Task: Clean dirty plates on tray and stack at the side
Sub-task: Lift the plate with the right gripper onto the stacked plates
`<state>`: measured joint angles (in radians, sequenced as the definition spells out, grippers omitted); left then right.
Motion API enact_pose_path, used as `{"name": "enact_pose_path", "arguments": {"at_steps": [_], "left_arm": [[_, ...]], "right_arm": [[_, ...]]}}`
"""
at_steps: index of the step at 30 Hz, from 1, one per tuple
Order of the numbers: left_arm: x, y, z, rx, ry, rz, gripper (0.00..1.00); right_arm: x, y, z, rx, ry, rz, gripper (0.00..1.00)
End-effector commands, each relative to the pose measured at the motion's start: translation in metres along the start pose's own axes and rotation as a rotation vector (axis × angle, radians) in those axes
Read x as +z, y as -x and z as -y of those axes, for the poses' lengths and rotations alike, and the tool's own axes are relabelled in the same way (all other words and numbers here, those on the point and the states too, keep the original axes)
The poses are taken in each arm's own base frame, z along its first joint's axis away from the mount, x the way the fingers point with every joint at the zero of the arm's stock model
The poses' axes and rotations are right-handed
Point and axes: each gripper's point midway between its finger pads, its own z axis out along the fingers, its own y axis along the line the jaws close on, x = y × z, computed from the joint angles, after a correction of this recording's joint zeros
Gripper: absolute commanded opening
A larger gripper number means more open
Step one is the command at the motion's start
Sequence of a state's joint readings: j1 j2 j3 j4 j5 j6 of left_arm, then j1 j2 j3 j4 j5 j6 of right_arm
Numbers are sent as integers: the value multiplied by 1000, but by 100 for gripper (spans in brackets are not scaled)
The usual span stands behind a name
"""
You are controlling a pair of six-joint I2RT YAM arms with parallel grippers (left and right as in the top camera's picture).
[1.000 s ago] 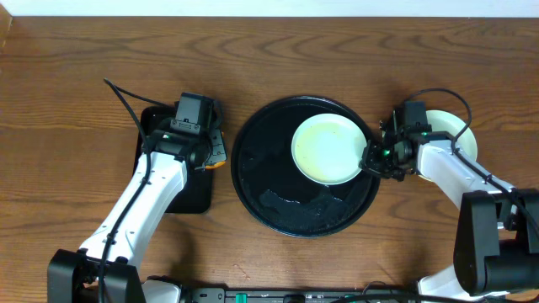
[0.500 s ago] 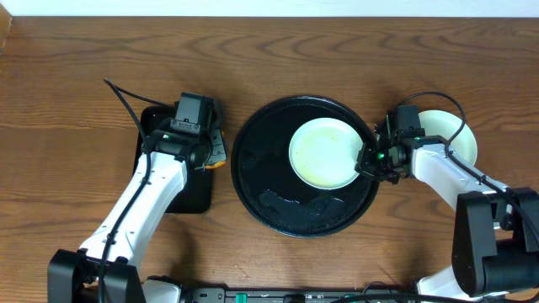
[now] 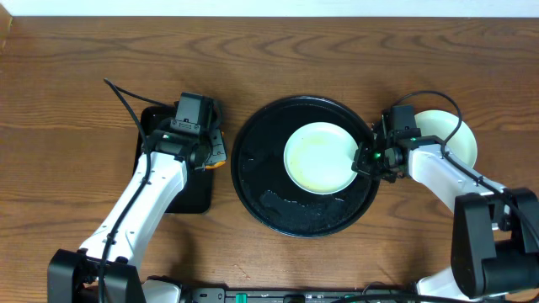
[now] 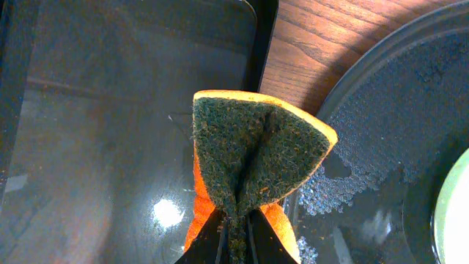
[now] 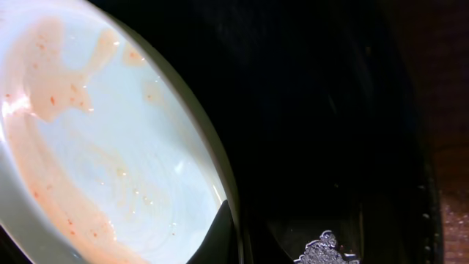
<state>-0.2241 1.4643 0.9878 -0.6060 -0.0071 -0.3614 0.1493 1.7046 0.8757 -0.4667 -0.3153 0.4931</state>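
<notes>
The green-and-orange sponge will be set free by my left gripper, which will let it go in the middle of the rectangular black tray (image 3: 179,162) (image 4: 111,125).
A pale mint plate (image 3: 318,157) lies on the round black tray (image 3: 257,172), in its right half. My right gripper (image 3: 365,162) is shut on that plate's right rim. In the right wrist view the plate (image 5: 95,132) carries orange-pink sauce smears, and my right gripper (image 5: 236,224) pinches its edge over the tray (image 5: 330,110). A second pale plate (image 3: 450,130) sits on the wood to the right, partly under the right arm. My left gripper (image 3: 216,154) hangs just left of the tray, shut on an orange sponge (image 4: 256,158) with a dark green scouring face.
A smaller rectangular black tray (image 3: 181,189) lies under the left arm, its wet floor (image 4: 110,125) showing in the left wrist view. A shallow puddle lies in the round tray's front part. Bare wood tabletop (image 3: 76,101) surrounds everything.
My right gripper has closed on the plate's rim and moved left, sliding the plate a little toward the tray's middle. The left arm and sponge have stayed still.
</notes>
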Motion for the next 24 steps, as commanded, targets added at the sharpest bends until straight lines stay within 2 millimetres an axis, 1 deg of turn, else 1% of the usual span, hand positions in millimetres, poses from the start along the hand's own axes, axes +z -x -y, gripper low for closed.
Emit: {"name": "enact_pose_path", "arguments": {"at_steps": [1,2,3,6,8,11,15,21,24], "left_arm": [[3,-4,-6,9,20,-9,8],[3,-4,-6,9,20,-9,8],[3,-4,-6,9,20,-9,8],[3,-4,-6,9,20,-9,8],[3,-4,-6,9,20,-9,8],[3,-4,-6,9,20,-9,8],[3,-4,-6,9,20,-9,8],[3,-4,-6,8,19,-9,8],[3,-4,-6,9,19,-9,8]], "right_arm": [[-26,16,-23,-109,47,95,1],[-32,19,-26,-125,55,113,1],[-40,24,-31,-149,66,142,1],[-69,39,-39,-192,54,254,1],[-85,45,-41,-224,37,315,1],[-106,53,-39,-263,-23,410,1],[-122,59,-37,-313,-103,489,1],[-128,63,-33,-402,-251,552,1],[-134,66,-39,-490,-337,594,1]]}}
